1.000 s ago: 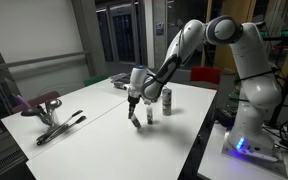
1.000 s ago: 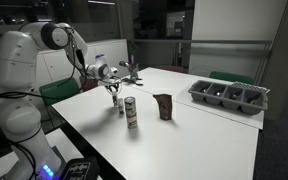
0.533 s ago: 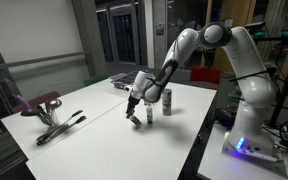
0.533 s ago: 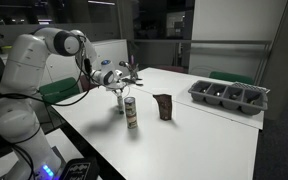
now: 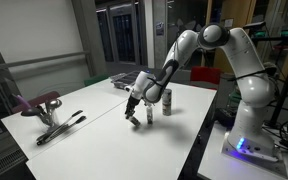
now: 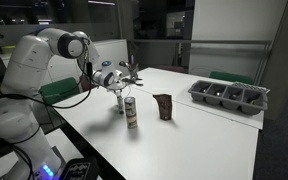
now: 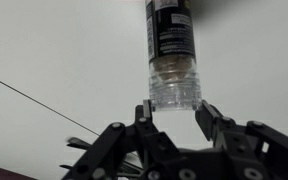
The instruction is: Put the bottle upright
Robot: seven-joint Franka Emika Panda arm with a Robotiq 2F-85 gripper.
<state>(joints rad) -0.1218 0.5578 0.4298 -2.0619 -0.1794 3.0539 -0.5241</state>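
Note:
I will stand the small bottle on the white table [image 5: 139, 124] close beside the taller pale bottle.
The small bottle [image 6: 120, 105] is held tilted in my gripper, low over the white table [image 6: 184, 140]. In the wrist view the bottle [image 7: 171, 40] shows a dark label and a clear end. That end sits between my two fingertips [image 7: 174, 105], which press on both its sides. In an exterior view the gripper [image 5: 134, 116] is tilted and low over the table, and the bottle in it is hard to make out.
A taller pale bottle [image 6: 130, 113] stands close beside the gripper. A dark bottle [image 6: 164, 106] stands further along. A grey compartment tray [image 6: 229, 97] is at the far end. Black tools [image 5: 60, 128] and a maroon object [image 5: 39, 103] lie near another table edge.
The arm's elbow has swung lower and the gripper has tilted a little. The gripper stays at the same spot, at the small bottle. The other things have not moved.

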